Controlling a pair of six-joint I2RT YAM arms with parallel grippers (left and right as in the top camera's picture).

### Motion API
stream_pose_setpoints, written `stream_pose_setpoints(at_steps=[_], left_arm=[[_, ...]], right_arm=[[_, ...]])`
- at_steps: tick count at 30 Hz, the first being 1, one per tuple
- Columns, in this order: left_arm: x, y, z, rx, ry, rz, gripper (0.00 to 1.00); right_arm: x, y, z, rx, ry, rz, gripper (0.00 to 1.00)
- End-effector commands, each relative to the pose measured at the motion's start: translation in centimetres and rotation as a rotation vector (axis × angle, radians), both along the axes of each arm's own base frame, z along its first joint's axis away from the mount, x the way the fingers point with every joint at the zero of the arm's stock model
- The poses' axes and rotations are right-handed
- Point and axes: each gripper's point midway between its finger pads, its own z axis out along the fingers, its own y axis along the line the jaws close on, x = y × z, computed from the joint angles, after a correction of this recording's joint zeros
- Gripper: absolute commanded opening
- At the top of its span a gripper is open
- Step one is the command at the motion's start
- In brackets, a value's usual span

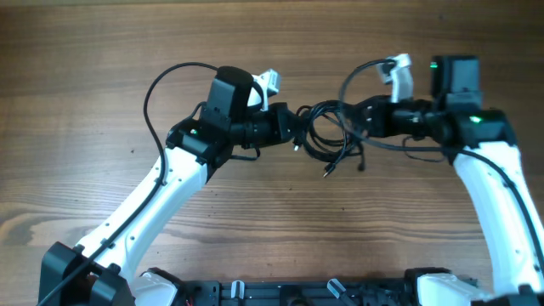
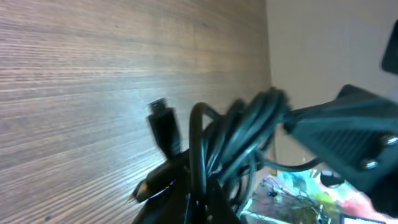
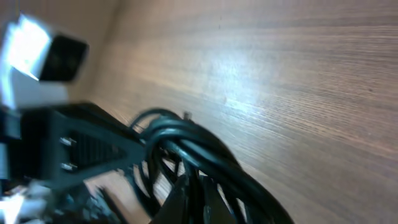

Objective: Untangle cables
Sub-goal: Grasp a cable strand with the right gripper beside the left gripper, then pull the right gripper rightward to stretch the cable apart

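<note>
My left gripper should take a loose plug end (image 1: 297,146) once I lay the tangle down, because the cables are bunched in tight loops between both my grippers.
A small tangle of thin black cables (image 1: 327,140) hangs between my two grippers above the middle of the wooden table (image 1: 272,221). My left gripper (image 1: 297,127) is shut on the tangle's left side. In the left wrist view its jaws (image 2: 200,202) pinch a strand, the bundle of cables (image 2: 242,130) rises from them, and one loose plug end (image 2: 163,124) sticks up. My right gripper (image 1: 355,119) is shut on the tangle's right side. In the right wrist view it (image 3: 198,199) clamps a strand under the looped cables (image 3: 193,140). Loose plug ends dangle below the tangle (image 1: 326,172).
Thicker black arm wires (image 1: 157,85) (image 1: 353,72) loop above the left arm and the right arm. The arms' bases and a black rail (image 1: 297,293) run along the near table edge. Bare wood surrounds the tangle on every side.
</note>
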Motion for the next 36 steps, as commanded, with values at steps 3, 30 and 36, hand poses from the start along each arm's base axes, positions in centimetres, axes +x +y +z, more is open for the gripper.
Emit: stream_pose_setpoints(at_steps=[3, 30, 36], left_arm=[[1.7, 2.4, -1.1, 0.087, -0.001, 0.124, 0.04], [-0.1, -1.4, 5.6, -0.206, -0.215, -0.203, 0.04], [3.5, 6.1, -0.8, 0.101, -0.044, 0.152, 0.04]], right_arm=[[1.1, -8.5, 3.3, 0.029, -0.011, -0.356, 0.04], [-0.5, -13.0, 3.4, 0.078, -0.028, -0.386, 0.04], [-0.3, -17.1, 0.8, -0.058, 0.104, -0.640, 0.04]])
